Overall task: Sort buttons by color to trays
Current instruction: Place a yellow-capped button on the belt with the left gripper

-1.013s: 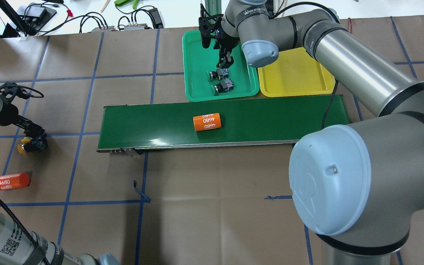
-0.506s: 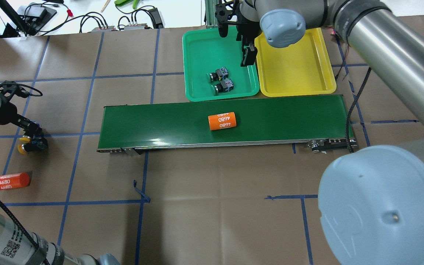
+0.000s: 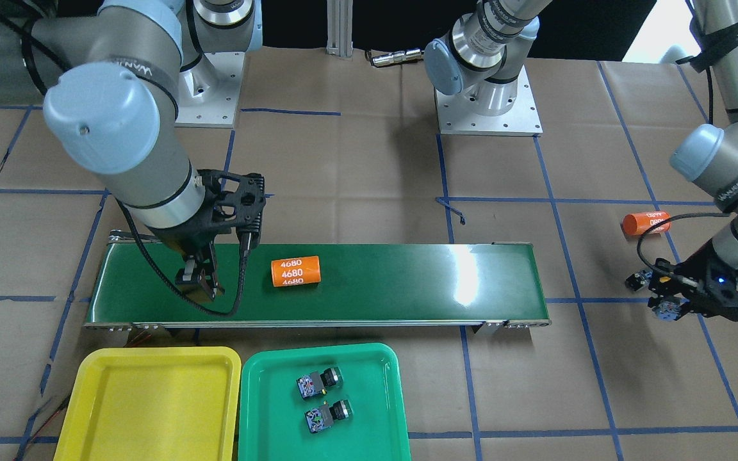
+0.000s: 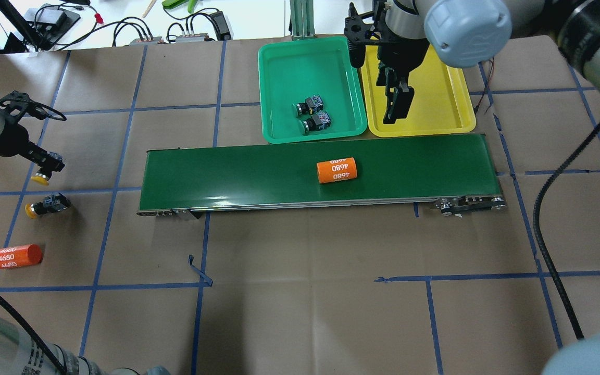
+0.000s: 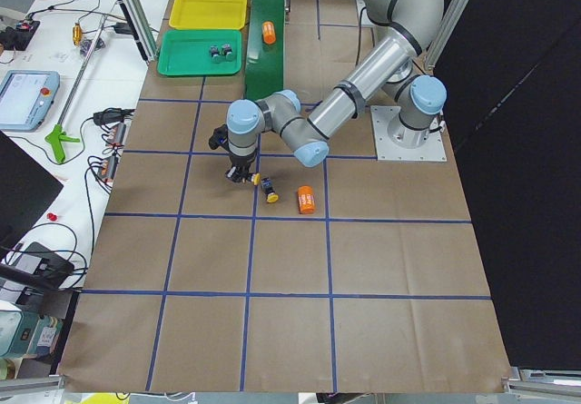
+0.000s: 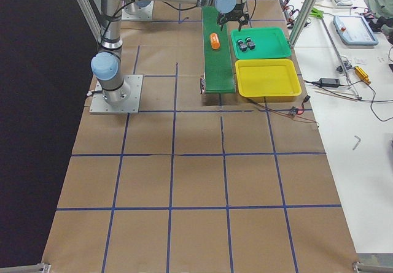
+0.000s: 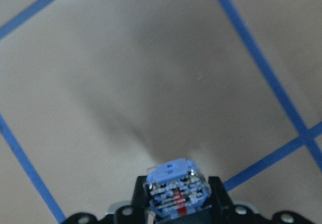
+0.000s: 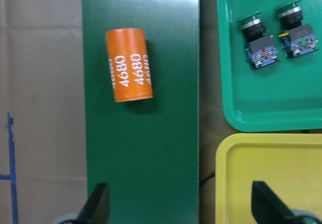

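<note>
My left gripper will release the yellow-capped button on the dark-green conveyor belt, at the bright glare (image 3: pixel 460 277). The button is now held above the table.
Two green-capped buttons (image 4: pixel 311 115) lie side by side in the green tray (image 4: pixel 289 67), also in the right wrist view (image 8: pixel 256 38). The yellow tray (image 4: pixel 435 78) holds no button. My right gripper (image 4: pixel 396 107) hangs open and empty over the yellow tray's near edge, beside the belt; its fingers (image 8: pixel 98 206) stand wide apart. My left gripper (image 4: pixel 45 169) is shut on a yellow-capped button (image 7: pixel 176 194) and holds it above the table. A second yellow-capped button (image 4: pixel 47 204) lies on the paper just below it.
A long dark-green conveyor belt (image 4: pixel 227 177) runs in front of the trays with an orange 4680 cylinder (image 4: pixel 337 170) on it. Another orange cylinder (image 4: pixel 16 256) lies on the table near the left gripper. Cables and tools lie beyond the far edge.
My right gripper has moved from over the green tray to the right, over the yellow tray. My left gripper has lifted one yellow button away from the other. The belt's cylinder has moved right.
</note>
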